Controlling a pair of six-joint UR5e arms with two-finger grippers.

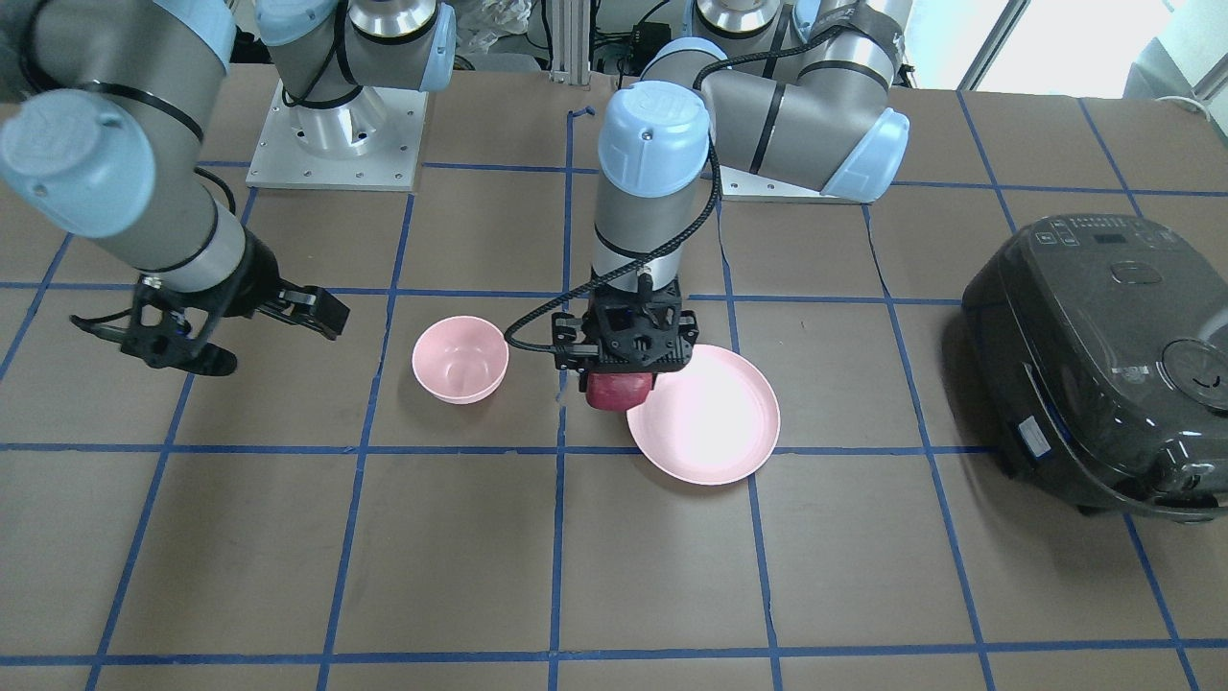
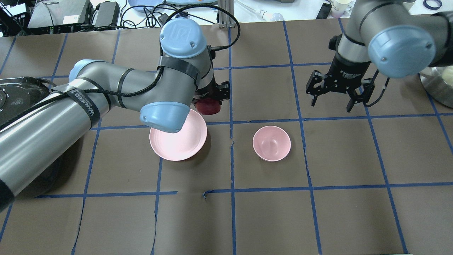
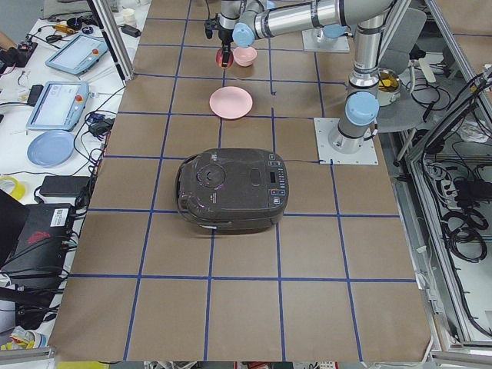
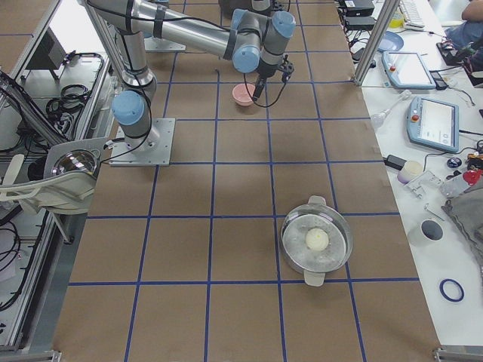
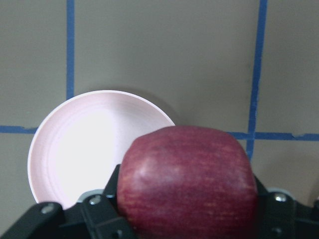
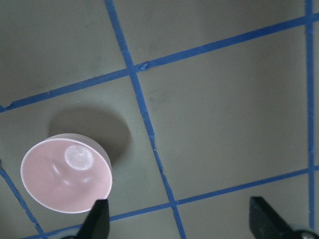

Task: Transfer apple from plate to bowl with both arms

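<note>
Next, my left gripper lets go of the dark red apple down in the middle of the small pink bowl (image 1: pixel 460 365).
My left gripper (image 1: pixel 620 384) is shut on the dark red apple (image 1: pixel 619 389) and holds it in the air beside the rim of the wide pink plate (image 1: pixel 715 422), on the bowl's side. The apple fills the left wrist view (image 5: pixel 187 181), with the bare plate (image 5: pixel 84 154) below it. The small pink bowl (image 1: pixel 460 358) stands bare on the table. My right gripper (image 2: pixel 332 101) hangs open and holds nothing, above the table on my right side of the bowl (image 2: pixel 271 143). Its fingertips (image 6: pixel 99 219) show in the right wrist view, with the bowl (image 6: pixel 66 174) below.
A dark rice cooker (image 1: pixel 1103 360) stands on the table beyond the plate on my left side. A steel pot (image 4: pixel 317 240) with a pale round thing in it stands far off on my right side. Blue tape lines grid the brown table.
</note>
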